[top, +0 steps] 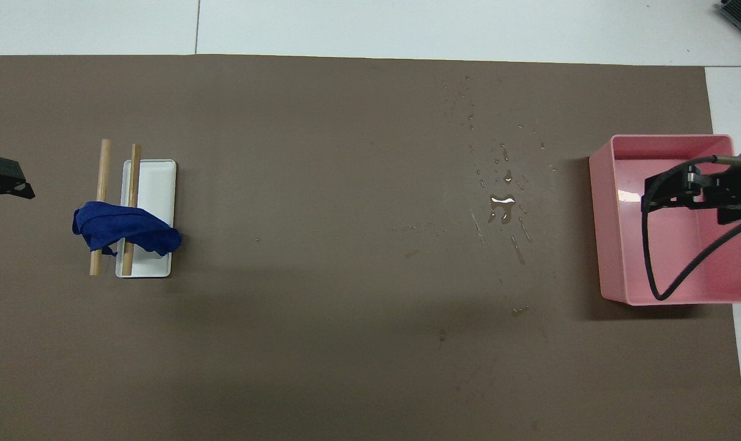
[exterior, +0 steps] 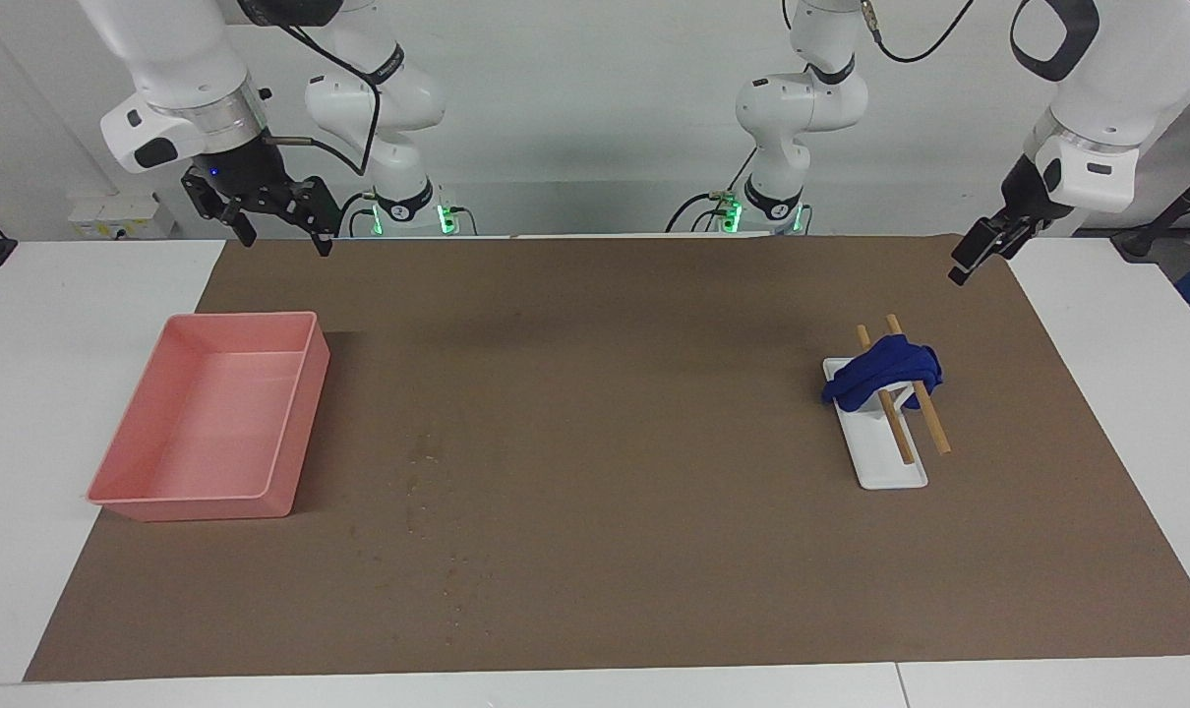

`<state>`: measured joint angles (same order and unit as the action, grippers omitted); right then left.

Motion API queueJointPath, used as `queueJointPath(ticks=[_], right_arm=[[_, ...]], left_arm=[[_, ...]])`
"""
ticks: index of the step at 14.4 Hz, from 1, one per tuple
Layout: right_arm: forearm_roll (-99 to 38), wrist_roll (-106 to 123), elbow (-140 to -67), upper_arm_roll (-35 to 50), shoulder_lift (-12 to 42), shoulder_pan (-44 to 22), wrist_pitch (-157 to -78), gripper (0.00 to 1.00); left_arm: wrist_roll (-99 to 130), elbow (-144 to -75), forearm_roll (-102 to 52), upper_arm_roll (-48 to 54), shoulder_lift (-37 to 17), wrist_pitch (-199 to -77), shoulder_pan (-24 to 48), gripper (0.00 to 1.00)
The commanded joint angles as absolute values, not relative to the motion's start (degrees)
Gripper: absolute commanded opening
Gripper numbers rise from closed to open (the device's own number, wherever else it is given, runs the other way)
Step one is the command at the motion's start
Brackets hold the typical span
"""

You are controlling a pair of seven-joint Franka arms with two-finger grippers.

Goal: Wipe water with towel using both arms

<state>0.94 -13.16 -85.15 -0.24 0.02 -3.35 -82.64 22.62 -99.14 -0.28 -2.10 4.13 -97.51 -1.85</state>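
Note:
Next, my left gripper closes on the blue towel's loose end (top: 82, 221), the one that sticks out past the wooden stick farther from the pink tray.
The blue towel (exterior: 885, 372) hangs bunched over the two wooden sticks of a white flat stand (exterior: 890, 462) toward the left arm's end of the table; it also shows in the overhead view (top: 125, 229). The water (top: 502, 208) is a scatter of small droplets on the brown mat between the stand and the pink tray, faint in the facing view (exterior: 428, 472). My left gripper (exterior: 964, 265) hangs in the air over the mat's edge beside the stand, apart from the towel, and shows in the overhead view (top: 9, 187). My right gripper (exterior: 288, 241) is open and empty, raised over the pink tray (top: 683, 187).
A pink tray (exterior: 295, 423) stands empty on the mat toward the right arm's end of the table (top: 603, 245). A brown mat (exterior: 654, 590) covers most of the white table. The stand's two sticks (exterior: 934, 423) stick out past its base.

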Motion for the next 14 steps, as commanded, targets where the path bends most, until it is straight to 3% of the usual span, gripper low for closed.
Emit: queueJointPath(ticks=[1,8,14], right_arm=[[-0.18,-13.36,-86.04,-0.53,-1.32,-3.25,-82.09,1.00],[-0.88,-13.27,-86.48,-0.97,-0.53,-3.25,-86.57,1.00],[-0.79,-13.45,-86.66,-0.97,1.41,-3.25,-89.91,1.00]], left_arm=[[26.71,-112.47,-0.26,-1.76,11.50,-105.80,-4.20,1.00],[53.66,-119.79,-0.26,-1.58,10.82,-114.59,-3.70,1.00],[65.21,-120.15,-0.09,-1.67,3.44,-124.60,-1.84,1.00]])
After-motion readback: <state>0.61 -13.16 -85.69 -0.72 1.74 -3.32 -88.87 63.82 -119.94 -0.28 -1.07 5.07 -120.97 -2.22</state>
